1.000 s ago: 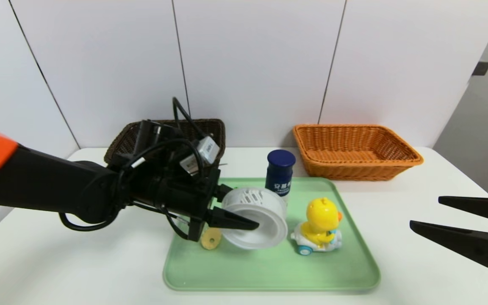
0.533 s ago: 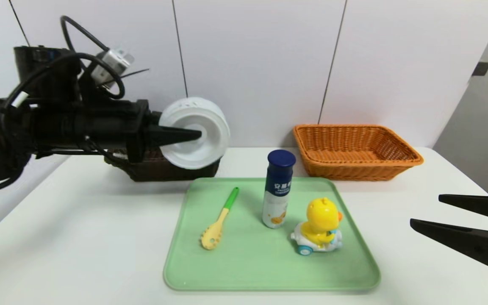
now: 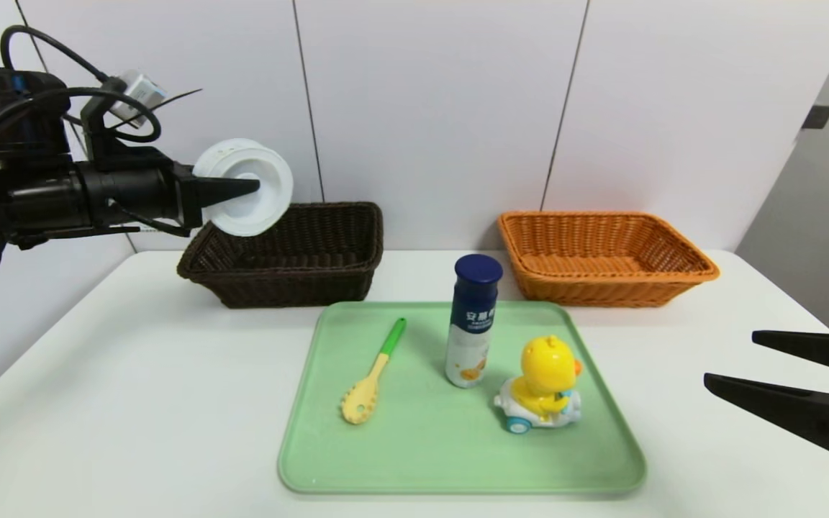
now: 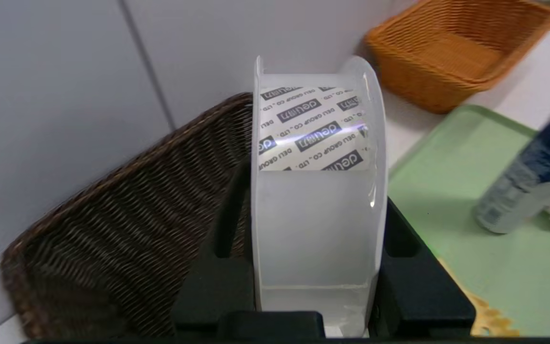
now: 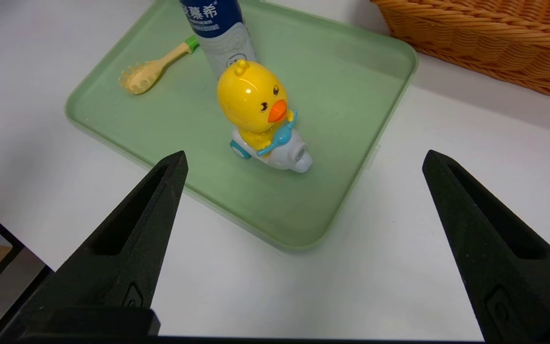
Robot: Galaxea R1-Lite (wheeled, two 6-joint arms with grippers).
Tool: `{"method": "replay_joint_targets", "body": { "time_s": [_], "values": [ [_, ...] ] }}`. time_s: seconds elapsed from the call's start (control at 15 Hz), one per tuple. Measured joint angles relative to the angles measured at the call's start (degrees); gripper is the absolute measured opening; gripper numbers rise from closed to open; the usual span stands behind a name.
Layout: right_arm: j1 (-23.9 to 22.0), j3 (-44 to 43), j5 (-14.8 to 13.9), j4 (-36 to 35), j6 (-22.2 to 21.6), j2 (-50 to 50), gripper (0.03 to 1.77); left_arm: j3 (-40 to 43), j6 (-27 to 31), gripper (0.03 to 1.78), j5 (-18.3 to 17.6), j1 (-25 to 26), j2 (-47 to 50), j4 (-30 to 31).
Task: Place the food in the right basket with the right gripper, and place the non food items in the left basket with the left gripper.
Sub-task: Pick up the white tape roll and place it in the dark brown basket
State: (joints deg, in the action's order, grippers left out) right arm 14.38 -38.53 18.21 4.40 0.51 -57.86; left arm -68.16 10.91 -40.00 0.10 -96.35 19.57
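The white tape roll, now in the air just short of the dark brown basket, will drop from my left gripper inside that basket's end (image 3: 239,250) farthest from the orange basket.
My left gripper (image 3: 242,188) is shut on a white tape roll (image 3: 245,187), held on edge in the air just short of the left end of the dark brown left basket (image 3: 285,259). The left wrist view shows the tape roll (image 4: 315,191) clamped between both fingers, with the brown basket (image 4: 127,239) beyond. On the green tray (image 3: 458,460) stand a blue-capped bottle (image 3: 473,320) and a yellow duck toy on a scooter (image 3: 542,385), with a green-handled spoon (image 3: 373,374) lying flat. My right gripper (image 3: 803,381) hovers open near the table's right edge. The orange right basket (image 3: 601,255) holds nothing.
Both baskets stand against the white back wall. In the right wrist view the tray's near corner (image 5: 303,239) lies just ahead of the open right gripper (image 5: 303,162), with the duck toy (image 5: 260,119) and the bottle (image 5: 217,28) beyond it.
My left arm lifted the tape roll off the tray and swung it left, to just short of the brown basket. The spoon it hid now shows. The right gripper stayed put.
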Motion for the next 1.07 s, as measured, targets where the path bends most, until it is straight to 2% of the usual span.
{"method": "replay_joint_targets", "body": {
  "time_s": [0.2, 0.33, 0.53, 0.67, 1.07],
  "values": [
    [-0.1, 0.0, 0.0, 0.0, 0.0, 0.2, 1.7, -1.4, 0.2, 0.58, 9.1, 1.9, -3.1, -0.8],
    [-0.1, 0.0, 0.0, 0.0, 0.0, 0.2, 1.7, -2.8, 0.4, 0.58, 14.3, 2.1, -5.2, -3.5],
    [-0.2, 0.1, 0.0, 0.2, -0.1, 0.3, 1.7, -6.0, 0.3, 0.58, 20.1, 2.1, -8.7, -5.4],
    [-0.2, 0.4, 0.0, 0.1, -0.1, 0.4, 1.7, -7.1, 0.2, 0.58, 21.8, 2.1, -10.9, -5.4],
    [-0.3, 0.5, 0.0, 0.1, -0.1, 0.6, 1.7, -8.1, -0.1, 0.58, 22.2, 2.0, -15.3, -5.4]
  ]
}}
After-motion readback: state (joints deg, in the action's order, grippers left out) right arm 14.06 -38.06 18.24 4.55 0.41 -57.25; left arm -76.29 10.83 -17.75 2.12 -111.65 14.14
